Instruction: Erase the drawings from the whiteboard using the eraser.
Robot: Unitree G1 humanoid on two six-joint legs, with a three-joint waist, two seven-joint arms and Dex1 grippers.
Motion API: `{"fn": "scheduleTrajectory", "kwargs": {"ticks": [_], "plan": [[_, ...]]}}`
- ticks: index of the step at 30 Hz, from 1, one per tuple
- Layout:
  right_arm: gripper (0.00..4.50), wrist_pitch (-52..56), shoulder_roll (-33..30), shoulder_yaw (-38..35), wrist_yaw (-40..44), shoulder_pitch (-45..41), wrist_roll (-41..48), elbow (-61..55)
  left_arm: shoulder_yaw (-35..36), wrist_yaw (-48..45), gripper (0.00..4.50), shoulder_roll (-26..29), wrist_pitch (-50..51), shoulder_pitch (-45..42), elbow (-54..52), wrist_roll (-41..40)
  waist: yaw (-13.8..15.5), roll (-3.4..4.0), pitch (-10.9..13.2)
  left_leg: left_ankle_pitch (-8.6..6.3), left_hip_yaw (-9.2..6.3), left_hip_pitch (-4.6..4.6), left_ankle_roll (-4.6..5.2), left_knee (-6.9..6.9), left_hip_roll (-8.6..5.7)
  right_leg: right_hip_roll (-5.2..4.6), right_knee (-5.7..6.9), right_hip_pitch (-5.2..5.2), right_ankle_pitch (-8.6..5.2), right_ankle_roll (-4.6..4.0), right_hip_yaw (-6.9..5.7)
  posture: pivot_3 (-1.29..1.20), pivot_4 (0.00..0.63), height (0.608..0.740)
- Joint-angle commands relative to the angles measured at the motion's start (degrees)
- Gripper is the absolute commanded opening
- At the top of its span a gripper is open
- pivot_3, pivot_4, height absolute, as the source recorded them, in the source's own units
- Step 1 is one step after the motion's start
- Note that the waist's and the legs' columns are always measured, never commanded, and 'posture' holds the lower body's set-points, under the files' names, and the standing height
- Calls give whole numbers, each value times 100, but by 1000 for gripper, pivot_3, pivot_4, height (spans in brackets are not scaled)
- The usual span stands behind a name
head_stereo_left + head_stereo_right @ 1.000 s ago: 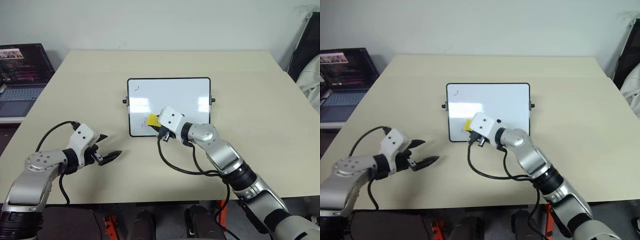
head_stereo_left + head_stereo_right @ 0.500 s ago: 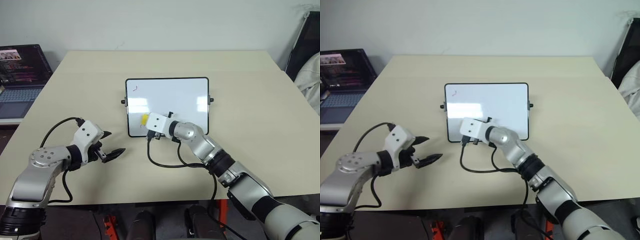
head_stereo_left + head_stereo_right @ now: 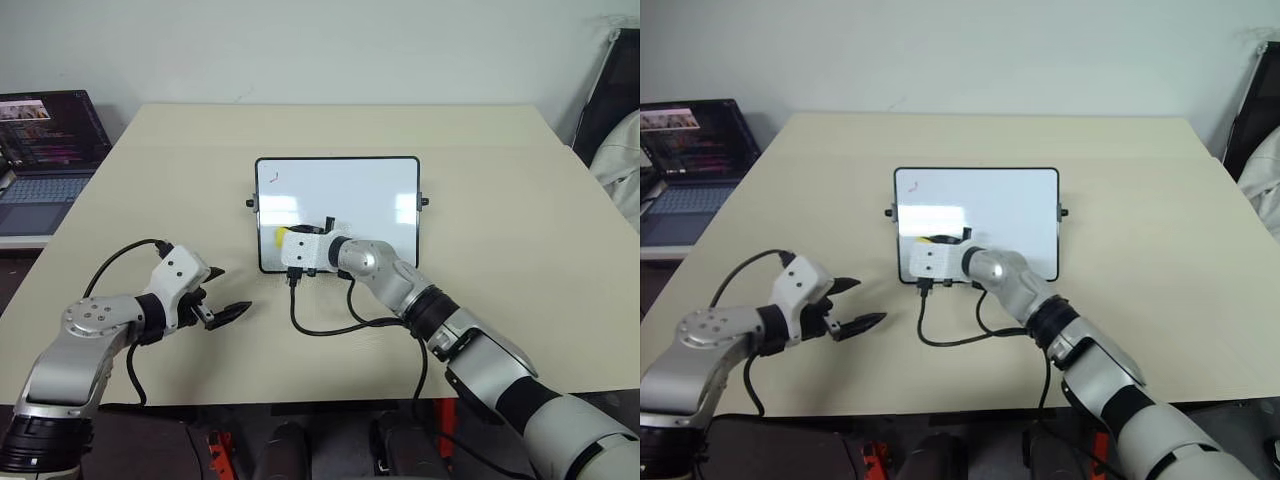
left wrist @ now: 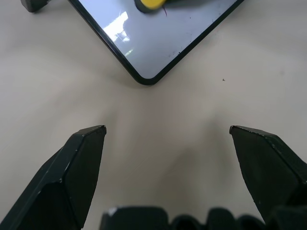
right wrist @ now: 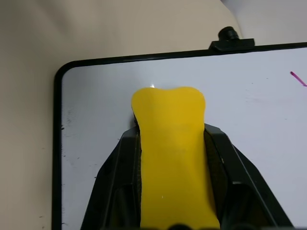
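Observation:
My right gripper will release the yellow eraser on the whiteboard (image 3: 348, 193) between the whiteboard's middle and its far edge. The eraser now rests against the white surface.
The whiteboard (image 3: 350, 195) lies flat in the middle of the table, black-framed, with small knobs on its short sides. My right gripper (image 3: 286, 240) is over the board's near left corner, shut on the yellow eraser (image 5: 169, 143), whose front end rests against the white surface (image 5: 268, 143). A small red drawing (image 3: 273, 177) sits near the board's far left corner, and a thin magenta stroke (image 5: 298, 79) shows beyond the eraser. My left gripper (image 3: 228, 290) hovers open above bare table, left of the board's near left corner (image 4: 144, 79), with nothing between its fingers.
An open laptop (image 3: 40, 140) stands on a separate surface off the table's far left. A dark bag or chair (image 3: 615, 100) is at the far right. Black cables (image 3: 330, 325) trail from my right wrist across the table near the front edge.
My right gripper slid left along the board's near edge to the near left corner, carrying the eraser and rolling its wrist. The left arm has kept still.

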Motion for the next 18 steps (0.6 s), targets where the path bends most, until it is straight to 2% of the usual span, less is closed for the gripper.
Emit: {"fn": "scheduleTrajectory", "kwargs": {"ticks": [1, 6, 8, 18], "plan": [[1309, 66, -409, 190, 546, 370, -231, -170, 76, -40, 4500, 79, -32, -3, -143, -21, 6, 0, 0, 0, -1, 0, 0, 0, -1, -1, 0, 0, 0, 0, 0, 0, 150, 740], [1308, 209, -495, -446, -346, 82, -164, 11, 30, -79, 4500, 75, -50, -49, -100, -12, 8, 2, 1, 5, -1, 10, 6, 3, 1, 0, 3, 6, 0, 0, 1, 0, 150, 740], [1308, 215, -576, -544, -415, -10, -145, 139, 12, -100, 4500, 67, -60, -80, -78, 0, 15, 2, 1, 14, 1, 9, 18, 3, 0, 0, 5, 6, 2, -2, 1, 0, 150, 740], [1308, -155, -857, 82, 615, 422, -461, -304, -68, -143, 4500, 41, -109, -213, 42, 16, 10, -7, -8, 26, 4, 21, 33, 2, 1, 0, 3, 15, 12, -4, 5, 0, 150, 740]]}}
